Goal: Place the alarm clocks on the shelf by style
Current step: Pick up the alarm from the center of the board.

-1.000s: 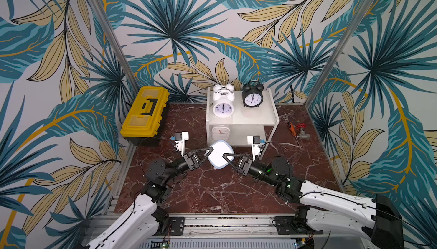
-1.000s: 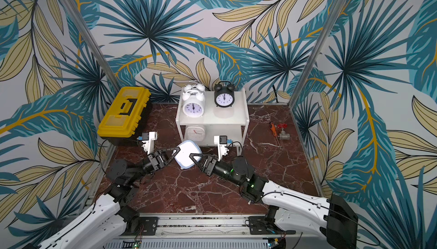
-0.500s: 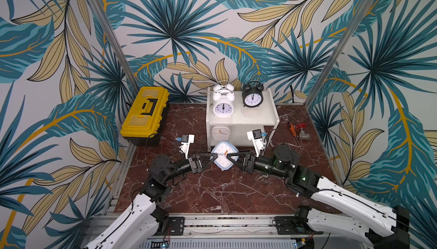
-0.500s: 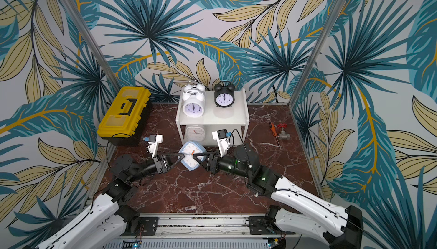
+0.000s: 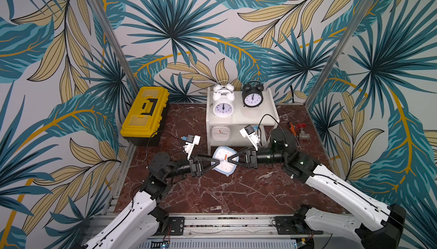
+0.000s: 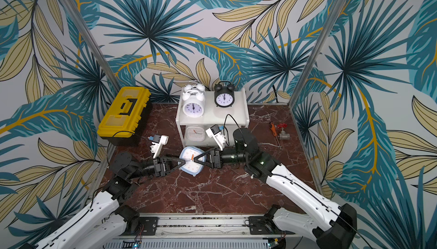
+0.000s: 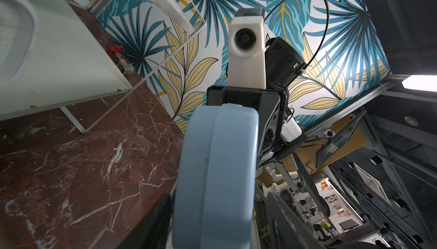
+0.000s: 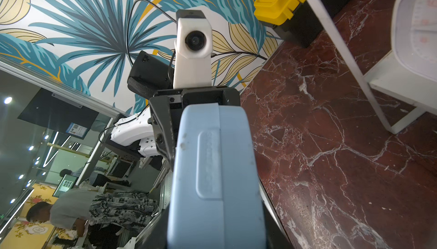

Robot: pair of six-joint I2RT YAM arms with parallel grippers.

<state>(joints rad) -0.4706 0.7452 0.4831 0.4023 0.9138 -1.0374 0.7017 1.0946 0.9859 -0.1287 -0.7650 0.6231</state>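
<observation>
The light blue square alarm clock leans with its top edge toward my right gripper, so next my right gripper opens and grabs it lower on the clock's side (image 5: 234, 166).
The light blue square alarm clock (image 5: 225, 168) (image 6: 191, 167) hangs face up just above the floor in front of the shelf (image 5: 267, 108). My right gripper (image 5: 229, 159) (image 8: 216, 233) is shut on it from the right, with fingers snug on both faces of the clock (image 8: 212, 165). From the left, my left gripper (image 5: 216, 163) (image 7: 220, 221) straddles the clock (image 7: 217, 165), and a gap shows at one finger. Two white twin-bell clocks (image 5: 223, 108) (image 5: 223, 88) and a black one (image 5: 252, 97) stand on the top board. A white square clock (image 5: 220, 133) stands on the lower tier.
A yellow-and-black toolbox (image 5: 145, 115) lies at the back left against the wall. An orange-handled screwdriver and a red-handled valve (image 5: 300, 129) lie to the right of the shelf. Patterned walls close in the marble floor on three sides.
The blue clock has stayed face up in front of the shelf, held by my right gripper. My left jaws let go, opened wide, then narrowed around it.
</observation>
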